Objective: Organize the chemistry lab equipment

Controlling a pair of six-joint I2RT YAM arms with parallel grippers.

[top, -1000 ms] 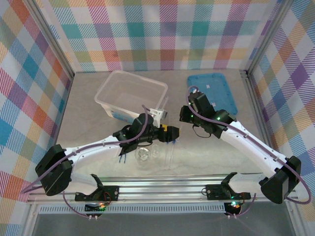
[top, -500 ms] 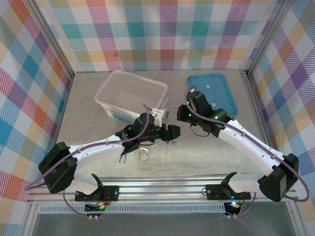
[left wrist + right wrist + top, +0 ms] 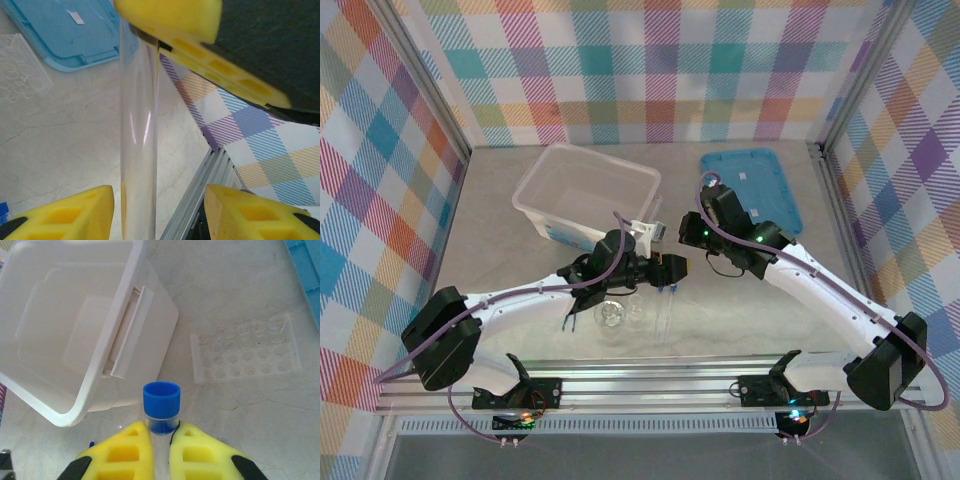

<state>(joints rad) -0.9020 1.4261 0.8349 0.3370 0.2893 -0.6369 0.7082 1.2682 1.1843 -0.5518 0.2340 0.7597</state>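
Observation:
The clear tube lies across my right gripper's fingers, so my left gripper should hold it while my right gripper turns and takes it below the blue cap (image 3: 161,426).
My right gripper (image 3: 161,429) is shut on a thin clear tube with a blue cap (image 3: 161,399); the cap sticks out past the fingertips. In the left wrist view the same tube (image 3: 139,125) runs up to the right gripper's yellow finger (image 3: 170,17). My left gripper (image 3: 157,196) stands open around the tube, which is close to one finger with a wide gap to the other. In the top view the two grippers (image 3: 667,268) (image 3: 693,234) meet at mid-table. A round glass dish (image 3: 610,316), a tiny clear cup (image 3: 635,311), two more clear tubes (image 3: 665,312) and dark tweezers (image 3: 569,317) lie near the front.
The translucent plastic box (image 3: 550,180) stands open at the back left, with the flat blue lid (image 3: 752,186) at the back right. A clear well plate (image 3: 245,347) lies beside the box. The metal rail (image 3: 660,385) bounds the table's near edge.
The left arm has shifted slightly toward the right gripper, and its jaws have narrowed around the tube. The right gripper has stayed shut on the tube.

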